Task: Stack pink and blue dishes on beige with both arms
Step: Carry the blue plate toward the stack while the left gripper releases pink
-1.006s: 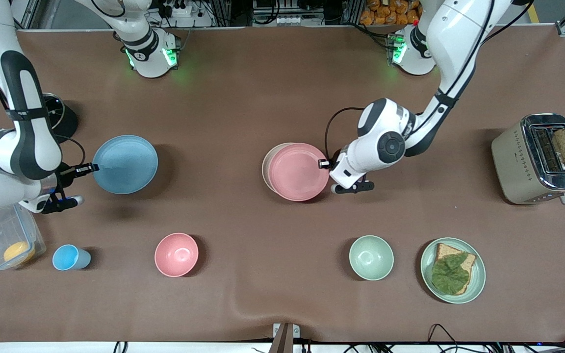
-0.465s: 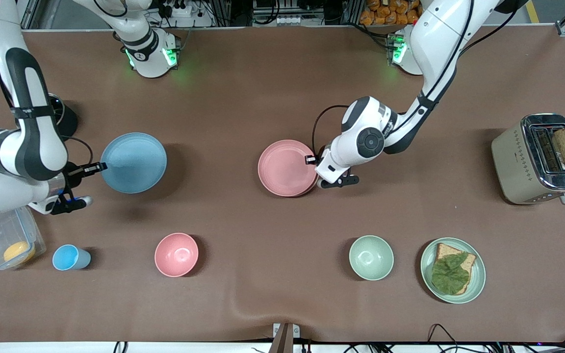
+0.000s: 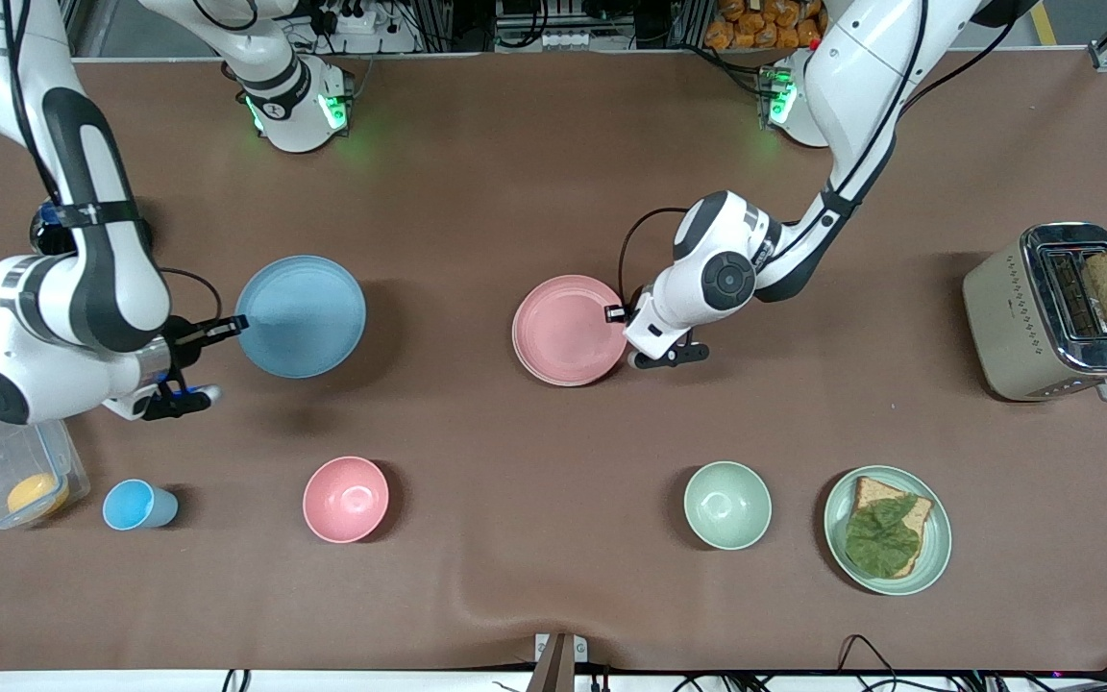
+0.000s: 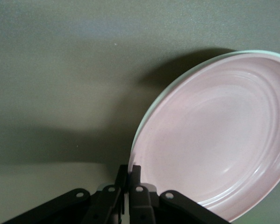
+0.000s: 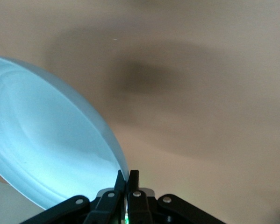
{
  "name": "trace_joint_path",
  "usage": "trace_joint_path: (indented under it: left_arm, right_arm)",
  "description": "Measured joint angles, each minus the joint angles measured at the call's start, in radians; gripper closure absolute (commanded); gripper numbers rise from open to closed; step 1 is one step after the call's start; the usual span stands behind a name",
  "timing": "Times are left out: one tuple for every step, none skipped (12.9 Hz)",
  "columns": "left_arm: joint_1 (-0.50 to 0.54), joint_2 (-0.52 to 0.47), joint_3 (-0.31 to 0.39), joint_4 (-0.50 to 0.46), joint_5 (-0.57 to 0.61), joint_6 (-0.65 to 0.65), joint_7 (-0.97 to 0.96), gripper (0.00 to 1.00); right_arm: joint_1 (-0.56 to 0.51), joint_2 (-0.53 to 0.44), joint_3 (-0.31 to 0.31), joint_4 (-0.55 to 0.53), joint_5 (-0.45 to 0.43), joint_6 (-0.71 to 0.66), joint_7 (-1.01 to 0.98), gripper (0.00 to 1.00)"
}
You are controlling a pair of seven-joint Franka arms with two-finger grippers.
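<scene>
Next, I set the blue plate on top of the pink plate (image 3: pixel 569 328) in the middle of the table and let go of it there with my right gripper.
The pink plate (image 3: pixel 568 330) lies over the beige plate in the middle of the table and covers nearly all of it. Only a thin pale rim of the beige plate (image 4: pixel 154 108) shows past the pink plate (image 4: pixel 214 135) in the left wrist view. My left gripper (image 3: pixel 617 313) (image 4: pixel 130 170) is shut on the pink plate's rim at the edge toward the left arm's end. The blue plate (image 3: pixel 302 315) (image 5: pixel 46 140) hangs above the table toward the right arm's end, its shadow below it. My right gripper (image 3: pixel 225 330) (image 5: pixel 126 176) is shut on its rim.
Along the front-camera edge stand a clear container (image 3: pixel 11 476), a small blue cup (image 3: pixel 135 505), a pink bowl (image 3: pixel 346 499), a green bowl (image 3: pixel 727 505) and a pale green plate (image 3: pixel 938 538) with a sandwich. A toaster (image 3: pixel 1058 312) holding bread stands at the left arm's end.
The right arm has carried the blue plate toward the middle of the table. The left gripper has slid the pink plate over the beige plate, which showed at its edge before.
</scene>
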Motion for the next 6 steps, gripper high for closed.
trace_joint_path:
  left_arm:
    - [0.000, 0.000, 0.000, 0.000, 0.000, 0.001, 0.000, 1.00]
    - [-0.001, 0.000, 0.000, -0.001, 0.000, 0.003, 0.000, 1.00]
    - [-0.001, 0.000, 0.000, -0.002, 0.000, 0.005, 0.000, 1.00]
    - [-0.001, 0.000, 0.000, -0.002, 0.000, 0.007, 0.000, 0.81]
    - [-0.001, 0.000, 0.000, -0.002, 0.000, 0.008, 0.000, 0.35]
    - [-0.001, 0.000, 0.000, -0.002, 0.000, 0.011, 0.000, 0.00]
  right_arm:
    - [0.015, 0.000, 0.000, 0.000, 0.016, -0.001, 0.018, 1.00]
    - [0.031, 0.000, 0.001, 0.001, 0.034, -0.001, 0.045, 1.00]
    - [0.054, 0.000, 0.001, 0.001, 0.053, -0.002, 0.081, 1.00]
    - [0.082, 0.000, 0.001, 0.001, 0.072, -0.001, 0.120, 1.00]
    - [0.115, 0.000, 0.002, 0.002, 0.094, 0.000, 0.158, 1.00]
    - [0.146, 0.001, 0.002, 0.002, 0.111, 0.002, 0.192, 1.00]
